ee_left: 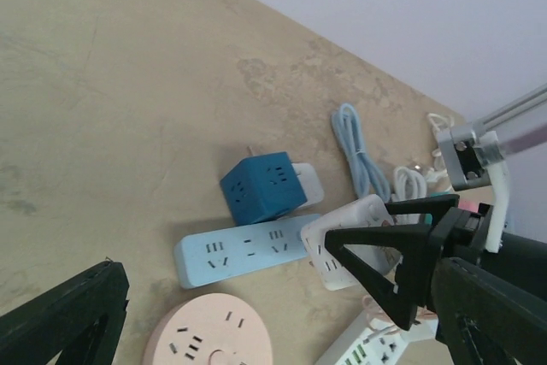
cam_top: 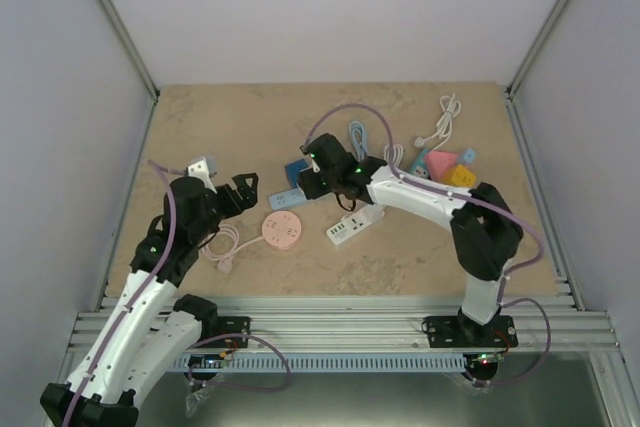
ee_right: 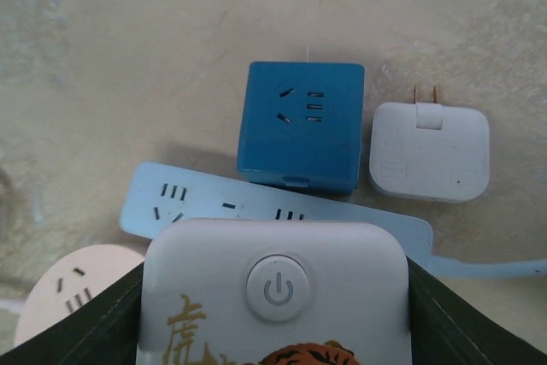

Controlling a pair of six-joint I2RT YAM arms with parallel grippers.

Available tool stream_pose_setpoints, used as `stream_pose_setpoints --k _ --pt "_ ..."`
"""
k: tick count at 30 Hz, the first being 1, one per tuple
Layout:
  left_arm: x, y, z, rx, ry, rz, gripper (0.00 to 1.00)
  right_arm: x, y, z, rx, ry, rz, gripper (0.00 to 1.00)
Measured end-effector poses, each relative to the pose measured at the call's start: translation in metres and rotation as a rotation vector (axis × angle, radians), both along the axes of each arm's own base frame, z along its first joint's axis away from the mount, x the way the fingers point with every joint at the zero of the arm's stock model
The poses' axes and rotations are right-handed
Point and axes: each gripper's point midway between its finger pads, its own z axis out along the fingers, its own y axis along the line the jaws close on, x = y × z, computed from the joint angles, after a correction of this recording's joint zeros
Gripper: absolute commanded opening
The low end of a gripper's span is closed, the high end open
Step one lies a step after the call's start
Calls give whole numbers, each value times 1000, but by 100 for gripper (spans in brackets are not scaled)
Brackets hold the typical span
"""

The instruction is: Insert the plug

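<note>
The white cube socket, still held in the air, will be let go by my right gripper on the light blue power strip (cam_top: 300,194) (ee_right: 314,226), beside the dark blue cube socket.
A white plug (ee_right: 427,151) with two prongs lies flat on the table just right of a dark blue cube socket (ee_right: 299,126); it shows behind that cube (ee_left: 261,185) in the left wrist view too. My right gripper (ee_right: 273,322) is shut on a white cube socket (ee_right: 273,254) with a power button, held over a light blue power strip (ee_right: 197,198). In the top view this gripper (cam_top: 322,172) sits mid-table. My left gripper (cam_top: 240,194) hangs open and holds nothing, left of a pink round socket (cam_top: 282,230).
A white power strip (cam_top: 355,225) lies under the right arm. Coiled blue cable (cam_top: 358,135), white cable (cam_top: 445,122) and coloured blocks (cam_top: 445,167) sit at the back right. Walls close the table on three sides.
</note>
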Motion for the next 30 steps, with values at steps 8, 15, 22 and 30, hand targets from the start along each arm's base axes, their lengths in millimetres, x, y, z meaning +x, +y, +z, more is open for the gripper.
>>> stream_pose_setpoints --k 8,15,22,30 --pt "1 20 -11 57 17 104 99 14 16 -38 -76 81 -15 23" --pt "-3 29 -13 70 19 143 99 24 18 -42 -96 98 -43 23" --pt "-4 31 -14 76 23 154 99 28 14 -43 -95 108 -68 23" --pt "-3 32 -14 78 24 157 99 30 19 -48 -87 125 -53 23"
